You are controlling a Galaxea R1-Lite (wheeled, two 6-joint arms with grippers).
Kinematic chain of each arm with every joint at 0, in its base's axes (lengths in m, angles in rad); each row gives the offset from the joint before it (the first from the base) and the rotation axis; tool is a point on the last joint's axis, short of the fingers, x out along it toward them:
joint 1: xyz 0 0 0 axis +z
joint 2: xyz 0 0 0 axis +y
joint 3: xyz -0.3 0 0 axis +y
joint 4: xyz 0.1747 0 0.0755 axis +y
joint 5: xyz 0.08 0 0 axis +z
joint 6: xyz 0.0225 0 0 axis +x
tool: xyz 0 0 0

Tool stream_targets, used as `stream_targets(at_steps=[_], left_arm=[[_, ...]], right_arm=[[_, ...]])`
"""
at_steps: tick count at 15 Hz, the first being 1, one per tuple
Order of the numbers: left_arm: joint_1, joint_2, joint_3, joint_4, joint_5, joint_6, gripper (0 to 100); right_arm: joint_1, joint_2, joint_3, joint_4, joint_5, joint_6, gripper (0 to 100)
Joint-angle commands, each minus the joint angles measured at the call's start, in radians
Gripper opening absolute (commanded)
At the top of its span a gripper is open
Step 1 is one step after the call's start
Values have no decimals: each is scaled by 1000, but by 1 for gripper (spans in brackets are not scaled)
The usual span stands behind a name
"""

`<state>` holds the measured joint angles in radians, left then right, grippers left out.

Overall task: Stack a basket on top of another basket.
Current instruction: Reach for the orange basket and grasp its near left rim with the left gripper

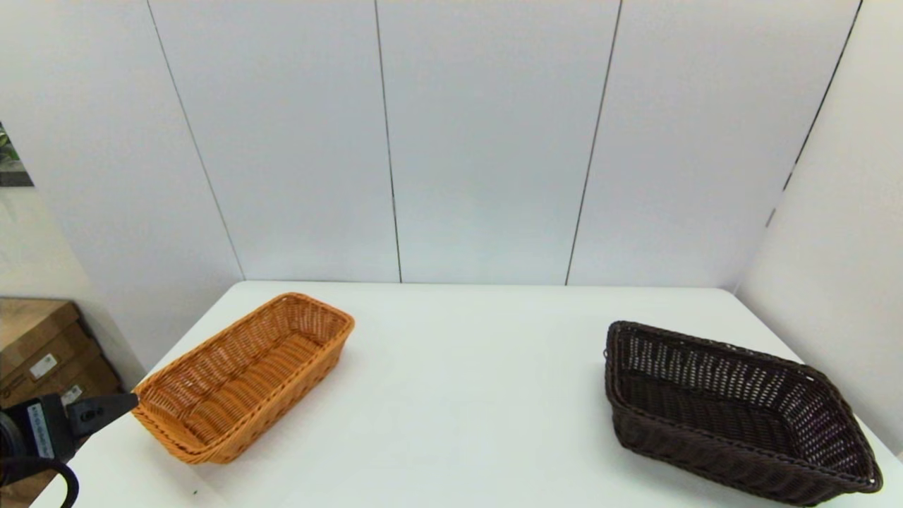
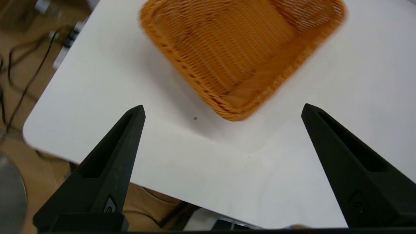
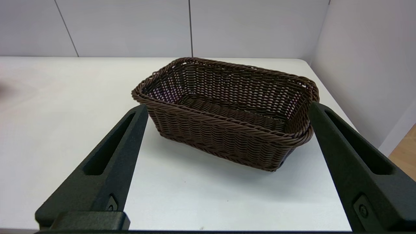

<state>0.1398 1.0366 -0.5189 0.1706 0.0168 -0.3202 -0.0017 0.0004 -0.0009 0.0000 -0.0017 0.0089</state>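
Next, I close my left gripper on the near short end's rim (image 1: 161, 429) (image 2: 186, 74) of the orange-tan basket, because this basket should go onto the dark brown basket.
The dark brown basket (image 1: 734, 416) sits on the right side of the white table (image 1: 465, 395), empty and turned at a slant. The orange-tan basket (image 1: 247, 377) lies on the left side, also empty. My left gripper (image 1: 120, 407) hovers off the table's front left corner, just short of the orange-tan basket's near end. In the left wrist view it (image 2: 223, 107) is open, with the orange-tan basket (image 2: 240, 55) ahead and below. My right gripper (image 3: 227, 106) is open, empty, and faces the dark brown basket (image 3: 227, 113) from the near side, apart from it.
Grey wall panels (image 1: 487, 141) close the table's far edge, and a side wall (image 1: 839, 268) runs along its right. Cardboard boxes (image 1: 42, 353) stand left of the table. Cables (image 2: 26, 65) lie on the floor beyond the table's left edge.
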Motion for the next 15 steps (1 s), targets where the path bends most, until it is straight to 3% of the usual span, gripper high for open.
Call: stream_targets(at_steps=[1, 15], left_arm=[[152, 175, -6, 1, 2, -88, 100], [173, 456, -55, -2, 49, -471, 100]], right_arm=[[0, 0, 1, 0, 0, 0, 100], [0, 0, -1, 0, 0, 0, 100]])
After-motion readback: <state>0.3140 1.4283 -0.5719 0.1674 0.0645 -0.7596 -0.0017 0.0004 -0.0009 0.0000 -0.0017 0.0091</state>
